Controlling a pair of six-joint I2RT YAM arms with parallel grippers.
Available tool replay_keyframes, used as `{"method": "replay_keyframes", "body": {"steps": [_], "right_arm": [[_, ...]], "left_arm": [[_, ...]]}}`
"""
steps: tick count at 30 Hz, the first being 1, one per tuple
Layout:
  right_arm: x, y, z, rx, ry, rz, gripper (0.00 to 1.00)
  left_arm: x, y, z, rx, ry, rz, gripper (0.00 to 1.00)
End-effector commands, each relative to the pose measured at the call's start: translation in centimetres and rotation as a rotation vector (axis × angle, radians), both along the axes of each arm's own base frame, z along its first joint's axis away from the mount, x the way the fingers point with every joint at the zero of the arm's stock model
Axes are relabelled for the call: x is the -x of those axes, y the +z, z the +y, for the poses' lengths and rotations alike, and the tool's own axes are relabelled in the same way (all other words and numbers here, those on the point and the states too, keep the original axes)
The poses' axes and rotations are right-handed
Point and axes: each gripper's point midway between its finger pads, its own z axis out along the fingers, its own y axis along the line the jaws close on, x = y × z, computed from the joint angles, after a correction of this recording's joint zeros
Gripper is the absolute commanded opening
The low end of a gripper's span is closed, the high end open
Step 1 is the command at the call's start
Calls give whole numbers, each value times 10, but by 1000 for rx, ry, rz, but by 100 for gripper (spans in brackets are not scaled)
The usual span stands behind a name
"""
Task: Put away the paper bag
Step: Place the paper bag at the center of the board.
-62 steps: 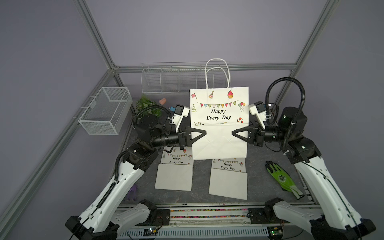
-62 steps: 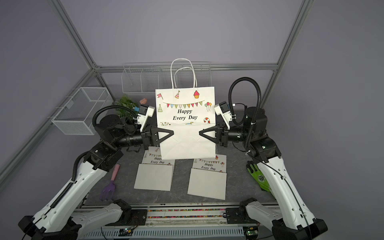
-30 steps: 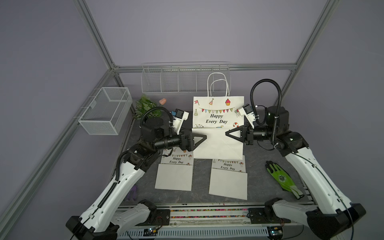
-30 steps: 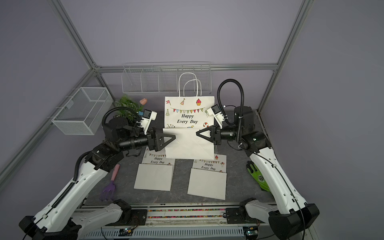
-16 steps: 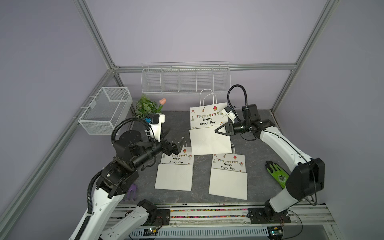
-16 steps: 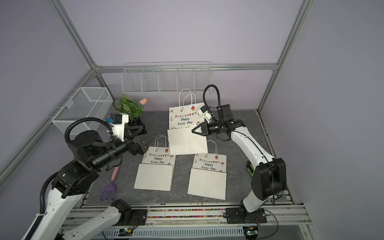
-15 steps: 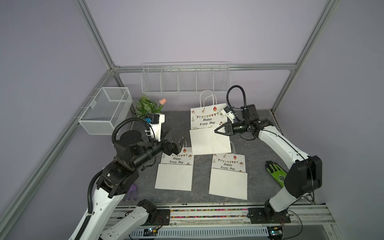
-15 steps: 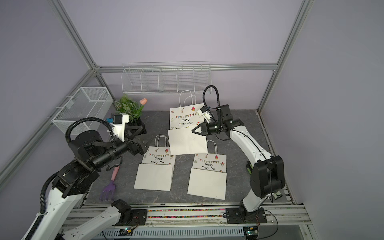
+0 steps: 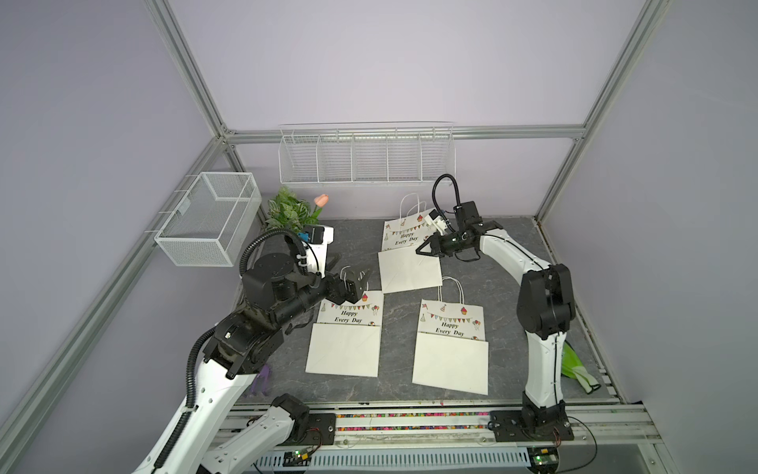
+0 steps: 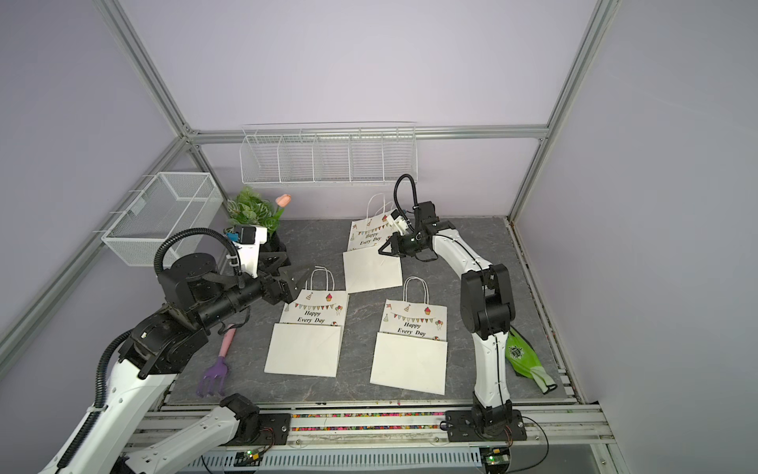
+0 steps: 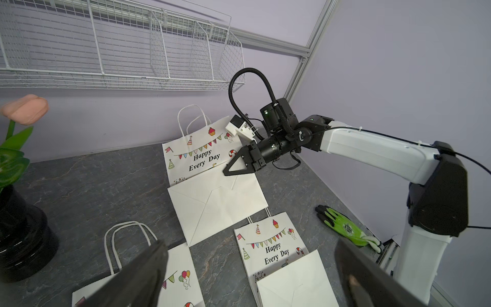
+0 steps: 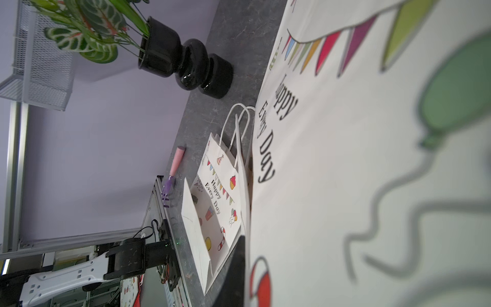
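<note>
I will let the white paper bag go from my right gripper so that it is flat on the table (image 9: 415, 259), behind the other folded bags.
A white paper bag (image 9: 406, 266) (image 10: 371, 271) printed "Happy Every Day" is held folded just above the back of the table, its printed half tilted up toward the wall. My right gripper (image 9: 422, 250) (image 10: 383, 249) (image 11: 228, 172) is shut on that bag's right edge. In the right wrist view the printed paper fills the frame beside the gripper (image 12: 245, 279). My left gripper (image 9: 361, 279) (image 10: 297, 279) (image 11: 252, 279) hangs open and empty above the handles of a second folded bag (image 9: 348, 328). A third bag (image 9: 451, 353) lies at the front right.
A wire rack (image 9: 365, 156) hangs on the back wall and a wire basket (image 9: 209, 217) on the left wall. A plant in a black vase (image 10: 254, 213) stands at the back left. A purple rake (image 10: 217, 369) lies front left, a green glove (image 10: 525, 357) front right.
The bag, earlier held upright between both grippers, is being lowered toward the back of the table. My left gripper let go and drew back to the left. The right one still holds it.
</note>
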Motion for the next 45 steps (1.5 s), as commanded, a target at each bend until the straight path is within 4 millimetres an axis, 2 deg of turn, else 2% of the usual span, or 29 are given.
{"method": "replay_keyframes", "body": {"steps": [1, 5, 12, 24, 27, 31, 35, 39, 45], "right_arm": [[-10, -18, -11, 40, -24, 21, 7], [-20, -45, -17, 40, -43, 67, 7], [-35, -79, -22, 101, -57, 109, 7], [-52, -119, -38, 190, -86, 146, 7], [-56, -125, -45, 213, -100, 144, 12], [-59, -131, -48, 231, -103, 149, 30], [-63, -130, -48, 236, -106, 143, 41], [-64, -126, -47, 225, -120, 143, 46], [-65, -120, -32, 186, -126, 150, 55]], "left_arm": [[-2, -12, -1, -23, -3, 23, 99], [-3, -15, -1, -28, -1, 29, 99], [-5, -18, -4, -29, -10, 42, 99], [-9, -25, -5, -39, -2, 57, 100], [-10, -26, -4, -41, 6, 56, 100], [-12, -27, -4, -44, 13, 57, 100], [-13, -27, -3, -46, 23, 58, 100], [-14, -30, -2, -49, 31, 62, 100], [-17, -33, -5, -39, 29, 70, 100]]}}
